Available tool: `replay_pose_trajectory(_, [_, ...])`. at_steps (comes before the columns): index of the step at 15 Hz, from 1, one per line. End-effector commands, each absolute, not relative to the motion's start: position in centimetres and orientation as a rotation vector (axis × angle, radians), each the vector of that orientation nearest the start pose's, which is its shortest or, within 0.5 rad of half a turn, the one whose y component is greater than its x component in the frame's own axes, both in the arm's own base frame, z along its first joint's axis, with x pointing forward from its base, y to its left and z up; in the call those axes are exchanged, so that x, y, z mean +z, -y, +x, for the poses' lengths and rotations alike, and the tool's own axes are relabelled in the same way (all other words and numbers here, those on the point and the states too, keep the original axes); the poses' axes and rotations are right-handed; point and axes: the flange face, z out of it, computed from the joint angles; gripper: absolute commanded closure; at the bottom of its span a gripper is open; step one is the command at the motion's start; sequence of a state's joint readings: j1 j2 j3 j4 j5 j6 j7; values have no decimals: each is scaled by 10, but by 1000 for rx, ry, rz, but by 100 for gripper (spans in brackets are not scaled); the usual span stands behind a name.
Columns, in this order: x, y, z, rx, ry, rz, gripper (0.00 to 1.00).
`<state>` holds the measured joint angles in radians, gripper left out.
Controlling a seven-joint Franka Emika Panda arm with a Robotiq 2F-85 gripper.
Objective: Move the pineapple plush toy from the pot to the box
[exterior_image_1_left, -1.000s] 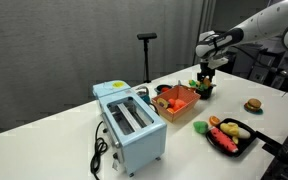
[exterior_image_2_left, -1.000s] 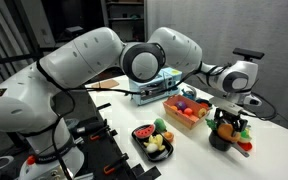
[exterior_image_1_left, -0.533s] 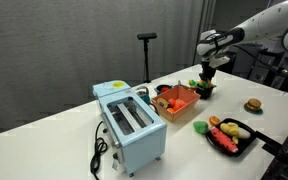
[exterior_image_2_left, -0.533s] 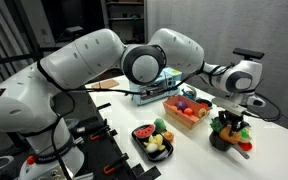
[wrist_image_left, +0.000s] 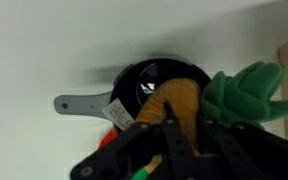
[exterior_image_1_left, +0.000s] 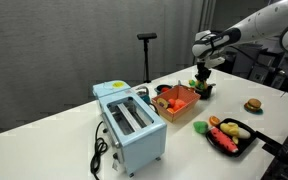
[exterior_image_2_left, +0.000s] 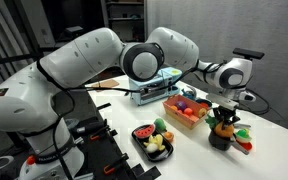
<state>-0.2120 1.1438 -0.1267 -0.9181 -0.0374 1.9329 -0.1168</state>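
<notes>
Next, my gripper sets the pineapple plush toy free inside the orange-red box. It will let go at the end (exterior_image_1_left: 191, 92) nearest the pot.
In the wrist view the pineapple plush toy (wrist_image_left: 180, 100), orange-yellow with a green leafy top, sits between my gripper's (wrist_image_left: 179, 138) black fingers (wrist_image_left: 134, 140), which are shut on its body. Below it lies the dark round pot (wrist_image_left: 144, 78) with a grey handle, on the white table. In an exterior view the gripper (exterior_image_2_left: 225, 113) hangs just above the pot (exterior_image_2_left: 221, 139) with the toy (exterior_image_2_left: 227, 121) in it. The orange-red box (exterior_image_2_left: 187, 112) stands next to the pot, between it and the toaster. The other camera shows the gripper (exterior_image_1_left: 204, 72) above the pot (exterior_image_1_left: 204, 91), beside the box (exterior_image_1_left: 177, 101).
A light-blue toaster (exterior_image_1_left: 132, 122) with a black cord stands at the table's near end. A flat black tray (exterior_image_1_left: 231, 136) holds several toy foods. A round burger toy (exterior_image_1_left: 252, 104) lies alone on the table. Red and green toys (exterior_image_2_left: 244, 140) lie by the pot.
The jaws have closed on the pineapple plush toy. The gripper has shifted a little sideways above the pot with the toy in it.
</notes>
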Motion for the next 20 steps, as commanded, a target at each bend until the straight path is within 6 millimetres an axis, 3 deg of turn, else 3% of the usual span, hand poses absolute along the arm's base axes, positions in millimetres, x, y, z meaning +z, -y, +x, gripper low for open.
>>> replay_pose_trajectory(1, [185,201,740,263,-211,-3248,96])
replay_pose_trajectory(14, [252,148,724,227,-64,-3277,96])
replay_pose_trajectory(20, [267,113,714,275,31,-3317,96])
